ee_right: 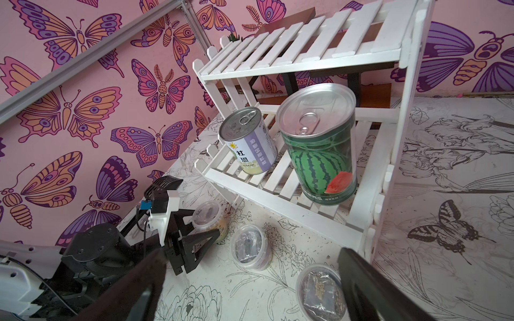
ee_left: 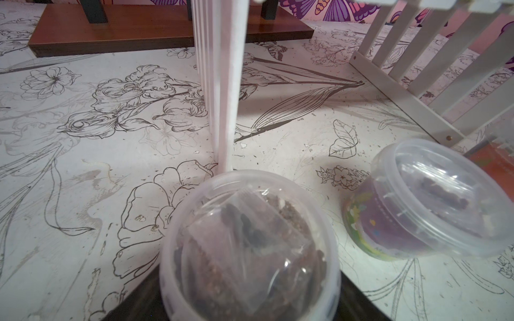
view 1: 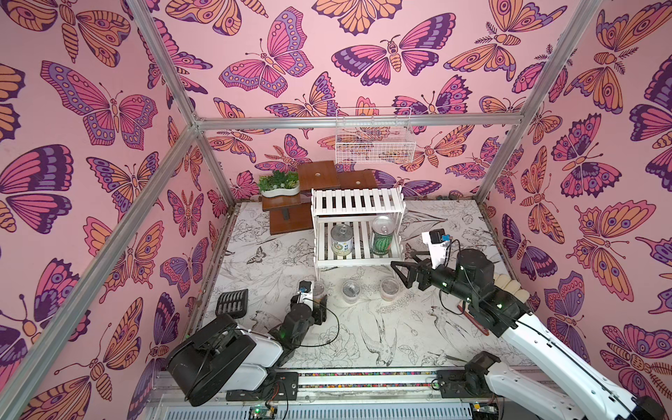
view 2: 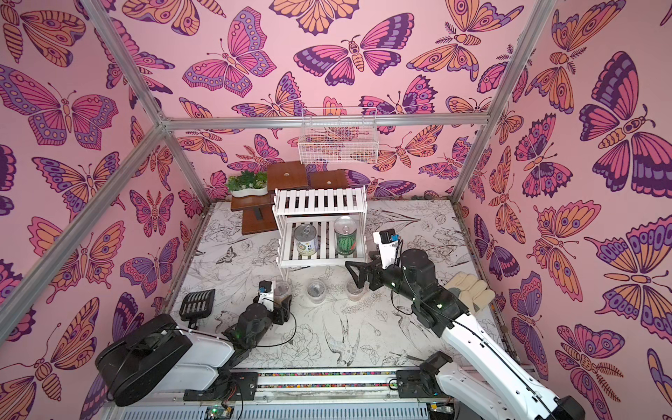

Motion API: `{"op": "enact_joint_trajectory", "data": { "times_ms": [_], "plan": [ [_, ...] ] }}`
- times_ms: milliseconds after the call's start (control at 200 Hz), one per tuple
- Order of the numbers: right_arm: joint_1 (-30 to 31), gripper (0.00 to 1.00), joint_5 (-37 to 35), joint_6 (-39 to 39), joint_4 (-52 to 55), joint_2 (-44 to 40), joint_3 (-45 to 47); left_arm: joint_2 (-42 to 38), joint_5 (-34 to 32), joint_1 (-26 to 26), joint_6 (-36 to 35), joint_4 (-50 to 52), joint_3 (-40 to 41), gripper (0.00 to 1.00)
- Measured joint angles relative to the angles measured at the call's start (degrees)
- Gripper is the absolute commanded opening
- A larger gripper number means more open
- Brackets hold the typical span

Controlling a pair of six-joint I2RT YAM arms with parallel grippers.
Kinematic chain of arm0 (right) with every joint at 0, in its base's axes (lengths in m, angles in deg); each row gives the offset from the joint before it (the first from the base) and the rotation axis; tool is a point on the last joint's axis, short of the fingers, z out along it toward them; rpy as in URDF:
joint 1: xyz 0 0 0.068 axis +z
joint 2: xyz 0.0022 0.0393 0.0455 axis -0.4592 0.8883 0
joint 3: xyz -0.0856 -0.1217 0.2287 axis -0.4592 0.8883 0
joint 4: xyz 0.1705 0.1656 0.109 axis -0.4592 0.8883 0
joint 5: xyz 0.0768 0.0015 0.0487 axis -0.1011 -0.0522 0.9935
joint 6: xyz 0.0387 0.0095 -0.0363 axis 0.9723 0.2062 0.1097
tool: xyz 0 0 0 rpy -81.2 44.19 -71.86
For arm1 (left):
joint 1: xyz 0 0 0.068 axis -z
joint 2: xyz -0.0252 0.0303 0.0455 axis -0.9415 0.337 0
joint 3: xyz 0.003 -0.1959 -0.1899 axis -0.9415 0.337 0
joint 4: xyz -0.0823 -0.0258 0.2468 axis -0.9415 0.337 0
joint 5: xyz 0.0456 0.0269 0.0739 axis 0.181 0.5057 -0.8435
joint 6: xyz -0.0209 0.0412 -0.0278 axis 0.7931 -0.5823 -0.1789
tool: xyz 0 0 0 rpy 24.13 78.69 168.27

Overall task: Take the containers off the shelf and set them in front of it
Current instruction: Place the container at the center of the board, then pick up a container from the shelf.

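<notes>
The green body (view 1: 381,242) (ee_right: 323,166) of the watermelon-printed can on the shelf's lower level is next for my right gripper, which should go there and close around its middle.
The white slatted shelf (view 1: 358,202) stands at the back middle. On its lower tier are a pale-labelled can (view 1: 342,242) and a watermelon-printed can (view 1: 382,236), both upright. Three clear lidded cups stand in a row on the table in front of it: a yellow one (view 1: 319,289), a purple one (view 1: 351,289) and a red-orange one (view 1: 389,287). My left gripper (view 1: 318,296) straddles the yellow cup (ee_left: 250,236), jaws open, and the cup rests on the table. My right gripper (view 1: 402,274) hovers open and empty near the shelf's front right leg, above the red-orange cup (ee_right: 319,291).
A brown stepped stand (view 1: 316,176) with a white planter (view 1: 279,185) sits behind the shelf. A white wire basket (view 1: 374,140) hangs on the back wall. A black slatted piece (view 1: 232,302) lies at the left edge, and a beige glove (view 1: 507,285) at the right.
</notes>
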Motion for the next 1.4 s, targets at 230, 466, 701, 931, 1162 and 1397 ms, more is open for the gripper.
{"op": "enact_joint_trajectory", "data": {
  "times_ms": [230, 466, 701, 931, 1162, 1397],
  "plan": [
    [-0.11, 0.99, 0.02, 0.0, -0.04, 0.22, 0.0, -7.21, 0.46, 0.0, -0.04, 4.44, -1.03, 0.86],
    [-0.13, 0.99, 0.26, 0.04, -0.28, 1.42, 0.0, -23.69, 1.11, -0.07, 0.17, 19.26, -2.45, 0.96],
    [-0.35, 0.99, 0.68, 0.11, -1.81, 3.85, -0.02, -31.32, 1.51, -0.07, 0.24, 32.35, -5.6, 1.0],
    [-0.61, 0.99, 0.92, 0.09, -1.79, 6.36, -0.09, -35.71, 1.51, -0.07, -0.31, 42.75, -11.19, 1.0],
    [-2.01, 0.99, 2.03, -0.22, -1.14, 9.03, -3.13, -38.86, 1.77, -0.07, -0.98, 52.33, -17.42, 1.0],
    [-3.91, 0.99, 2.97, -0.94, 0.52, 9.22, -4.9, -35.23, 2.54, -0.55, -1.57, 56.68, -24.09, 1.0]
  ]
}}
